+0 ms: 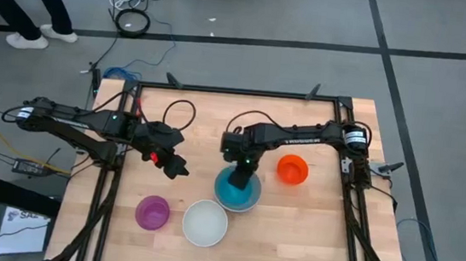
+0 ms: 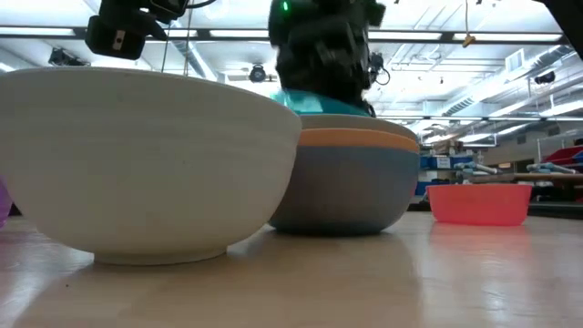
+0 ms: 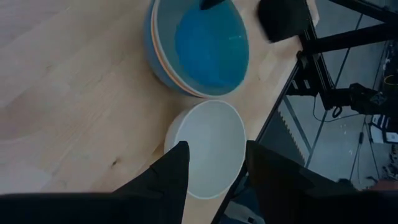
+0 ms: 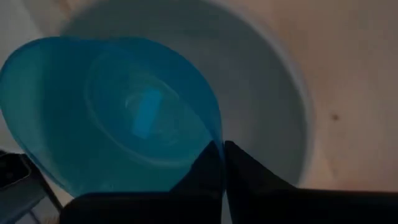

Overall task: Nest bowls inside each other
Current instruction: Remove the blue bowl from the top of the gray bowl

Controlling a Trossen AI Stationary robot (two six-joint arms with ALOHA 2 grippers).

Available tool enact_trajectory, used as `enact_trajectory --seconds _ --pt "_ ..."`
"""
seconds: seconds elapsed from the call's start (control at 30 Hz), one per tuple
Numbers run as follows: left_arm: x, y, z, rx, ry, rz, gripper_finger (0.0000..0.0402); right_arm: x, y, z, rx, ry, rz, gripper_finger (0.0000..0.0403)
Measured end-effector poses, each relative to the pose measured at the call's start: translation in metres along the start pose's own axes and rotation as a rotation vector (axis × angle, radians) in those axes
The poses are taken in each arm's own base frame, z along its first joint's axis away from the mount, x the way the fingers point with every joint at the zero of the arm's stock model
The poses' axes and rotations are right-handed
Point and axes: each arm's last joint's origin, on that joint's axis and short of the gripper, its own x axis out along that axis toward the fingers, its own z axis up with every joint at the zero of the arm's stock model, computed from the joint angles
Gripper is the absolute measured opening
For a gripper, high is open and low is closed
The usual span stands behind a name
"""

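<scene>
Next, I release the teal bowl with my right gripper on the wood (image 1: 257, 134) between the grey bowl and the table's far edge. The teal bowl now sits tilted in the stack's mouth.
A small teal bowl (image 4: 118, 118) sits tilted in the mouth of a stack of larger bowls (image 2: 346, 182), grey outside with an orange rim. My right gripper (image 4: 222, 148) is over the stack (image 1: 237, 191), shut on the teal bowl. My left gripper (image 1: 176, 168) hovers open above the table's left half, holding nothing; past its fingers (image 3: 214, 149) lies the white bowl (image 3: 205, 146). The white bowl (image 1: 205, 223) and a purple bowl (image 1: 153, 213) rest on their bases near the front edge. A red-orange bowl (image 1: 292, 168) stands to the right of the stack. My right gripper pinches the teal bowl's rim (image 4: 214, 132) between its two fingers, one finger inside the bowl and one outside. The fingers come steeply from above. The bowl hangs tilted over the hollow of the pale bowl (image 4: 273, 106) beneath it; whether its underside still touches, I cannot tell.
The table's dark frame (image 1: 355, 202) runs along its sides. Bare wood lies at the far middle and the near right. Cables and a person's legs (image 1: 22, 7) show on the floor beyond the far left corner.
</scene>
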Motion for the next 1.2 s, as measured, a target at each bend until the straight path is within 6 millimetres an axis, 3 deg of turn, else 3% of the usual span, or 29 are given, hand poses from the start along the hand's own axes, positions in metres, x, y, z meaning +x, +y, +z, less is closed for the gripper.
enact_trajectory --seconds 0.2,0.37,0.6,0.73,0.97,1.2 --pt "0.000 0.000 0.000 0.000 -0.004 0.002 0.0167 -0.060 0.006 0.010 -0.038 -0.117 -0.167 0.0000" --pt "0.000 -0.002 0.001 0.003 -0.020 -0.014 0.0167 -0.088 -0.031 0.025 0.064 -0.196 -0.300 0.0000" --pt "-0.001 -0.011 0.006 0.013 -0.076 -0.104 0.0167 -0.072 -0.108 0.035 0.211 -0.145 -0.338 0.0000" --pt "-0.001 -0.014 0.008 0.014 -0.111 -0.131 0.0167 -0.067 -0.136 0.038 0.250 -0.165 -0.308 0.0003" --pt "-0.002 -0.015 0.009 0.013 -0.120 -0.139 0.0167 -0.063 -0.155 0.042 0.286 -0.211 -0.293 0.0040" --pt "-0.001 -0.015 0.009 -0.001 -0.119 -0.137 0.0167 -0.055 -0.159 0.038 0.298 -0.180 -0.297 0.0069"
